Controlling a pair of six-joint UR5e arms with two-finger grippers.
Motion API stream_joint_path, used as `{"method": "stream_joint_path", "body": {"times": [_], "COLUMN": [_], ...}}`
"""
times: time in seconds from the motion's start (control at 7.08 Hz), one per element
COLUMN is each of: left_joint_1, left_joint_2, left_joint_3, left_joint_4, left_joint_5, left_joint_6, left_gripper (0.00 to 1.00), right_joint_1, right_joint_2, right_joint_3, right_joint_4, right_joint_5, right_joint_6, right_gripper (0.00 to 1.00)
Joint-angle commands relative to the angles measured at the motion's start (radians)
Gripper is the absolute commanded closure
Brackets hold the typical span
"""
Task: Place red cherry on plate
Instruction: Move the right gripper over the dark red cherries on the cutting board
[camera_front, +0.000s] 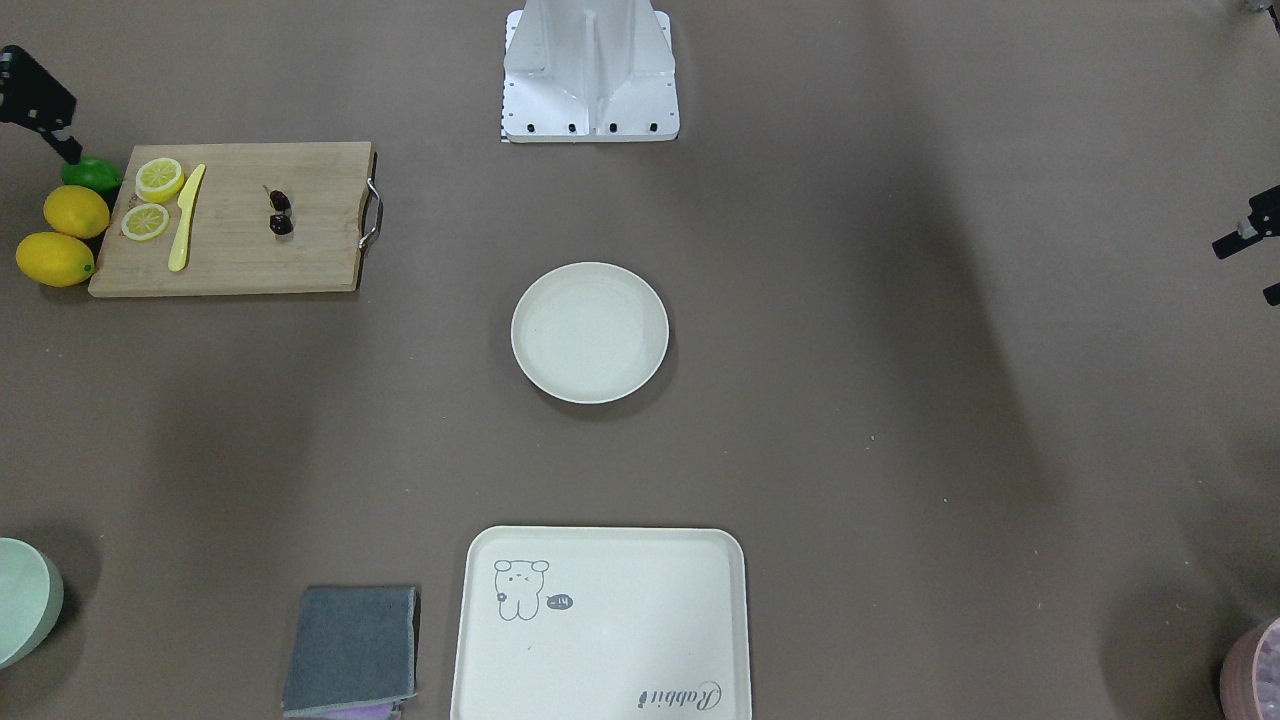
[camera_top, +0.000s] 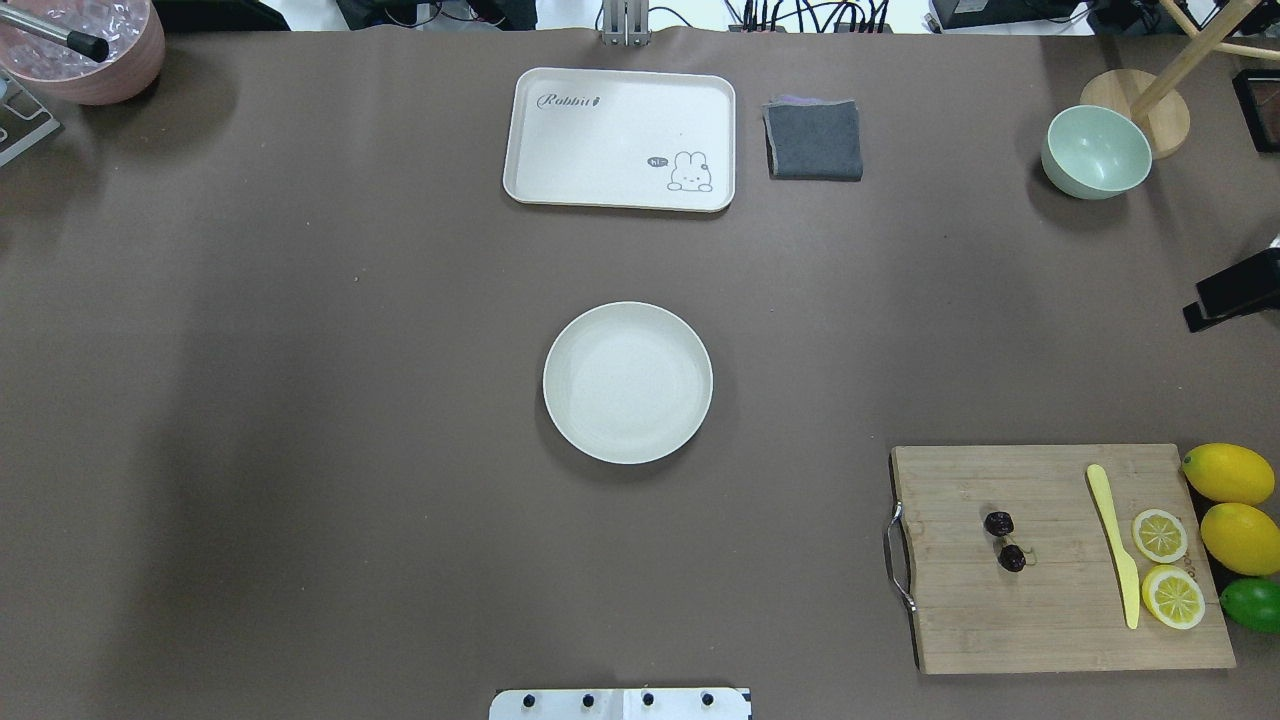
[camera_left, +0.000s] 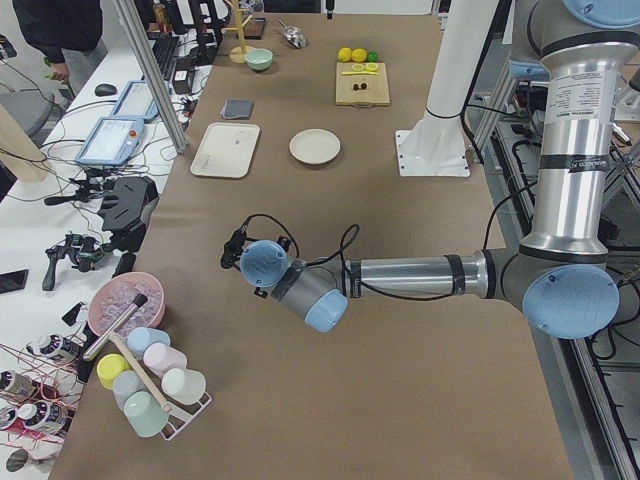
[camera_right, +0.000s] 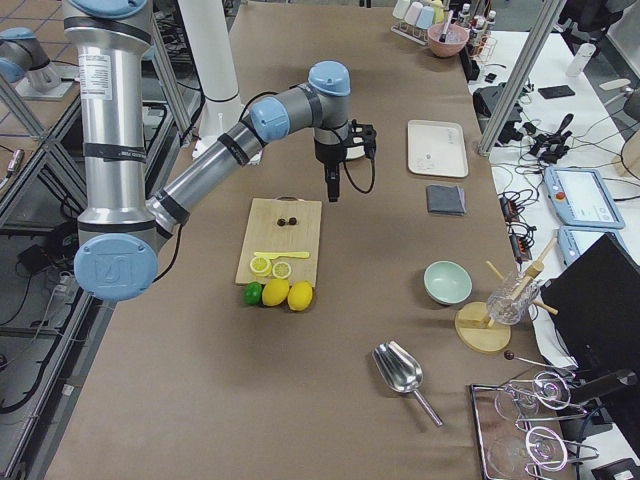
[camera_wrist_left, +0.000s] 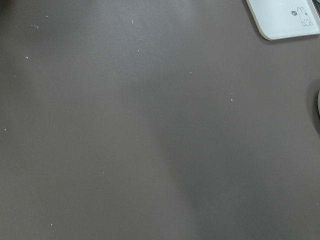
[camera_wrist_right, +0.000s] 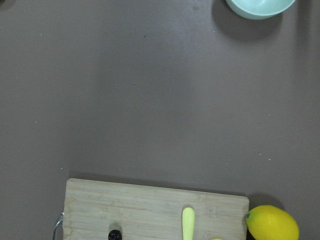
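The red cherry on the cutting board is next for my right gripper, which should go to it and close on the stem (camera_front: 280, 214) between the cherry's two dark fruits.
The red cherry (camera_top: 1004, 540), a dark pair joined by stems, lies on the wooden cutting board (camera_top: 1050, 620) at the table's right, also seen as the cherry (camera_front: 280, 212). The plate (camera_top: 627, 383), round and cream-white, sits bare in the middle of the table. My right gripper (camera_right: 331, 190) hangs above the table just beyond the board's far side, and only its dark edge (camera_top: 1232, 297) shows overhead. My left gripper (camera_left: 228, 258) hovers over bare table far to the left of the plate. Both grippers' jaws are wide open, and nothing is held.
On the board lie a yellow knife (camera_top: 1115, 555) and two lemon slices (camera_top: 1160, 535). Two lemons (camera_top: 1228, 473) and a lime (camera_top: 1255, 603) sit beside it. A rabbit tray (camera_top: 560, 150), grey cloth (camera_top: 813, 140), mint bowl (camera_top: 1097, 152) and pink bowl (camera_top: 95, 75) line the far edge.
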Motion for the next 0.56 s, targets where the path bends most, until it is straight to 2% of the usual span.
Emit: {"method": "stream_joint_path", "body": {"times": [0.0, 0.14, 0.28, 0.42], "left_joint_1": [0.002, 0.003, -0.001, 0.000], "left_joint_2": [0.000, 0.000, 0.000, -0.001], "left_joint_3": [-0.001, -0.001, -0.008, -0.007], "left_joint_4": [0.001, 0.001, 0.001, 0.001], "left_joint_5": [0.004, 0.004, 0.003, 0.004], "left_joint_6": [-0.003, -0.006, -0.007, -0.007], "left_gripper": [0.02, 0.02, 0.02, 0.02], "right_joint_1": [-0.245, -0.372, -0.463, -0.509], "right_joint_2": [-0.027, -0.103, -0.234, -0.306], "right_joint_3": [0.014, 0.009, -0.006, -0.079], "right_joint_4": [0.112, 0.233, 0.466, 0.675], "right_joint_5": [-0.159, -0.272, -0.337, -0.365], "right_joint_6": [0.239, 0.357, 0.466, 0.528], "right_gripper": [0.01, 0.01, 0.01, 0.01]}}
